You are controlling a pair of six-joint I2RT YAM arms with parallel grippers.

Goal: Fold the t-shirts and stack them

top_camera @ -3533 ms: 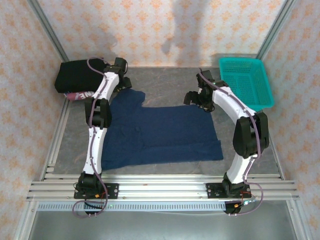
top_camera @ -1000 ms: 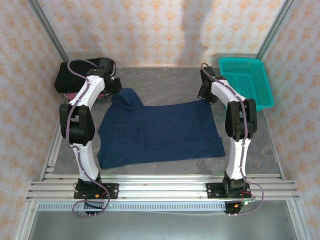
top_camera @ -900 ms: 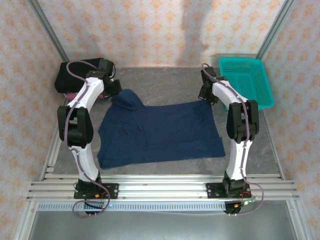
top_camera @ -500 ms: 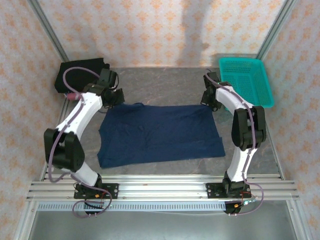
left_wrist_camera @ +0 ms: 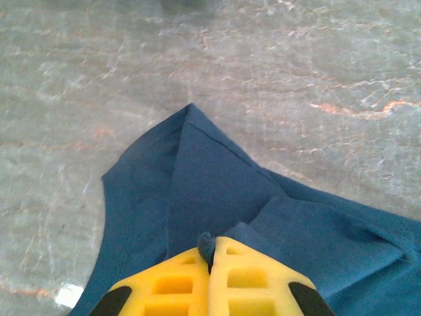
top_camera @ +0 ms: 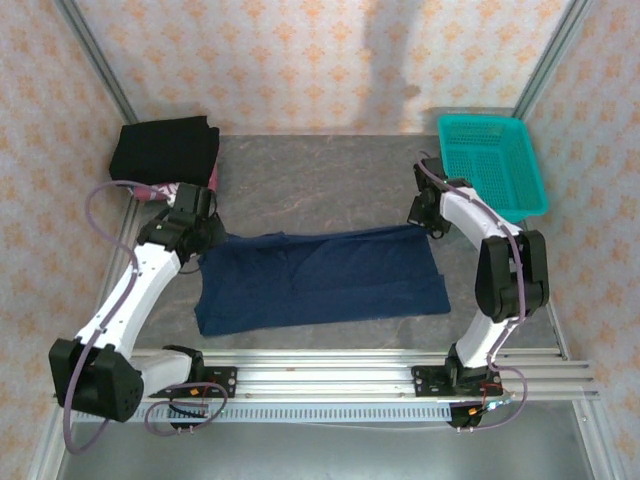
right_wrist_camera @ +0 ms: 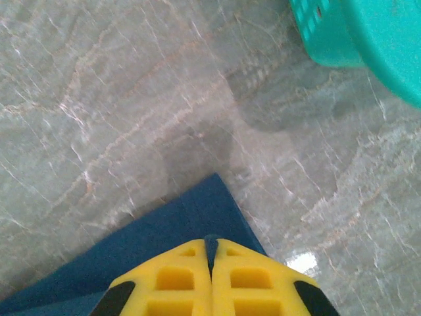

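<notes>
Next, my left gripper lets go of the navy t-shirt's far corner just inside its near corner on the same side [top_camera: 215, 307].
A navy blue t-shirt [top_camera: 320, 280] lies across the middle of the table, its far edge lifted and drawn toward the near side. My left gripper [top_camera: 203, 232] is shut on the shirt's far left corner; the left wrist view has a pinch of navy cloth [left_wrist_camera: 206, 245] between the yellow fingers [left_wrist_camera: 171, 283]. My right gripper [top_camera: 424, 216] is shut on the far right corner, and navy cloth [right_wrist_camera: 197, 217] shows between its yellow fingers [right_wrist_camera: 250, 280]. A black t-shirt [top_camera: 163, 150] sits folded at the back left, with a pink one [top_camera: 160, 191] showing beneath its near edge.
A teal plastic basket [top_camera: 492, 165] stands at the back right, just beyond my right gripper; its corner [right_wrist_camera: 368, 39] appears in the right wrist view. Bare grey marbled tabletop [top_camera: 320, 180] lies behind the shirt. Metal rails [top_camera: 320, 372] run along the near edge.
Both grippers have pulled the shirt's far edge toward the near side, so the navy shirt now covers a narrower band. The left arm has moved up and toward the near side.
</notes>
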